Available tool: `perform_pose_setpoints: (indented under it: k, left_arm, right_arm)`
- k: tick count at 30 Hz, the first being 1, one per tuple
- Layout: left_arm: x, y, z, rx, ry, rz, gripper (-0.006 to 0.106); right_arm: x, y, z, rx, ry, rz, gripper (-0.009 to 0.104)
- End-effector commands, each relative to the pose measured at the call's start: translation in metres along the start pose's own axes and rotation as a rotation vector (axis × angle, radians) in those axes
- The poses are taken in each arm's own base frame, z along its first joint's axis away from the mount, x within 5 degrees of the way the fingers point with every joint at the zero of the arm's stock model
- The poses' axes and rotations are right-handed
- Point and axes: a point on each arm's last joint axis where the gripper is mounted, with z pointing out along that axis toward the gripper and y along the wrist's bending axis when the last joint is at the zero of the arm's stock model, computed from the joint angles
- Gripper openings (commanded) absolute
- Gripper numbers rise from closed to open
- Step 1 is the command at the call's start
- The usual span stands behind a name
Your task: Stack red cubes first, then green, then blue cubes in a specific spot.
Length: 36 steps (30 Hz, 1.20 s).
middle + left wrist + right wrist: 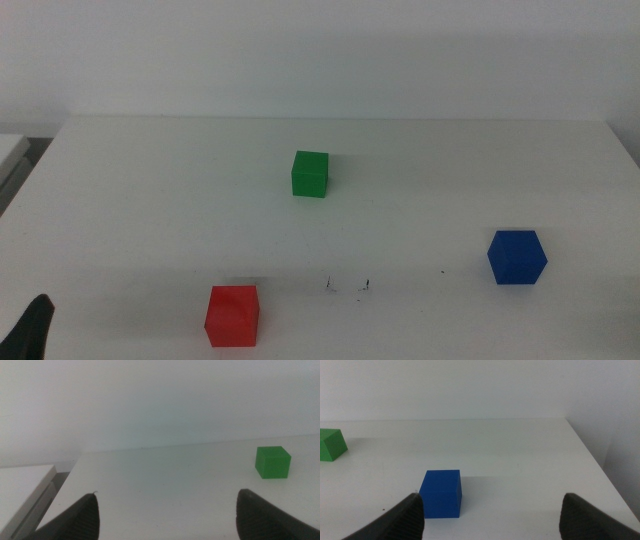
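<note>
My left gripper should close on the opposite sides of the red cube (232, 314) near the front of the table, because red comes first in the stack.
The red cube (232, 315) sits near the table's front, left of centre. Right of it, a few tiny black specks mark the specific spot (346, 285) on the white tabletop. Further back, near the middle, rests the green cube (310, 174), which also shows in the left wrist view (273, 462) and the right wrist view (331, 444). On the right stands the blue cube (517, 257). My left gripper (167, 512) is open and empty at the front left corner, well short of the green cube. My right gripper (491, 512) is open and empty, with the blue cube (441, 494) just ahead by one jaw.
A white wall backs the table. A low white surface (12, 150) adjoins the table's left side, separated by a dark gap. The table's right edge (590, 460) runs well to the right of the blue cube.
</note>
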Motion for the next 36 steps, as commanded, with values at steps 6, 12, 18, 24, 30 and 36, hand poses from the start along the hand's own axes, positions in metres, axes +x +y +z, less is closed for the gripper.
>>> perform_pose_setpoints:
  k: [6,12,18,24,30,36]
  left_arm:
    - [-0.053,0.000,0.014,0.013,0.333,-0.009,0.094]
    - [-0.123,-0.002,0.063,0.044,0.779,-0.037,0.094]
    - [-0.118,-0.035,0.127,0.184,1.096,-0.053,0.094]
    - [-0.091,-0.085,0.150,0.134,1.210,-0.105,0.094]
    - [-0.070,-0.119,0.157,0.056,1.243,-0.136,0.094]
    - [-0.042,-0.134,0.175,0.023,1.276,-0.134,0.094]
  right_arm:
    - [0.001,-0.001,0.000,0.011,-0.002,-0.019,0.093]
    - [0.001,-0.001,0.000,0.011,-0.002,-0.019,0.093]
    - [0.001,-0.001,0.000,0.011,-0.002,-0.019,0.093]
    - [0.001,-0.001,0.000,0.011,-0.002,-0.019,0.093]
    - [0.001,-0.001,0.000,0.011,-0.002,-0.019,0.093]
    - [0.001,-0.001,0.000,0.011,-0.002,-0.019,0.093]
